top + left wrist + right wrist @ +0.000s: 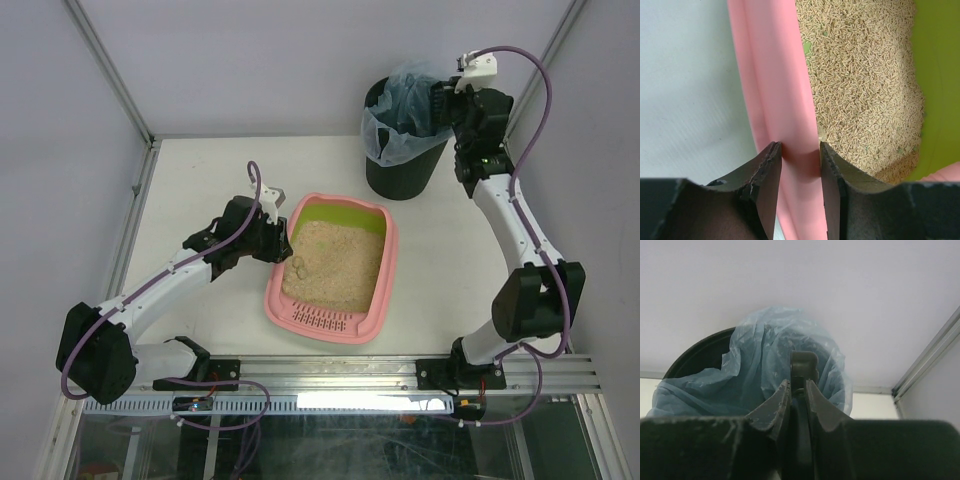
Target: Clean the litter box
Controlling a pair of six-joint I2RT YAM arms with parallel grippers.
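Observation:
I will use my right gripper to set the dark scoop down on the beige litter (326, 262) next to the two small clumps.
The pink litter box (274, 291) lies mid-table, with a lime-green far end, a slotted near rim and beige litter (338, 262). Two small clumps (298, 266) sit near its left wall. My left gripper (283, 243) is shut on the box's left rim. In the left wrist view my gripper (800, 146) has one finger on either side of that pink rim (775, 90). My right gripper (441, 100) hovers over the black bin (400, 172). In the right wrist view my gripper (798, 384) is shut on a dark scoop handle (804, 363); the scoop's head is hidden.
A bluish bag (398, 122) lines the black bin at the back right; in the right wrist view the bag (755, 371) shows behind the fingers, with white wall above it. White walls and metal posts enclose the table. The arm bases sit on a rail along the near edge.

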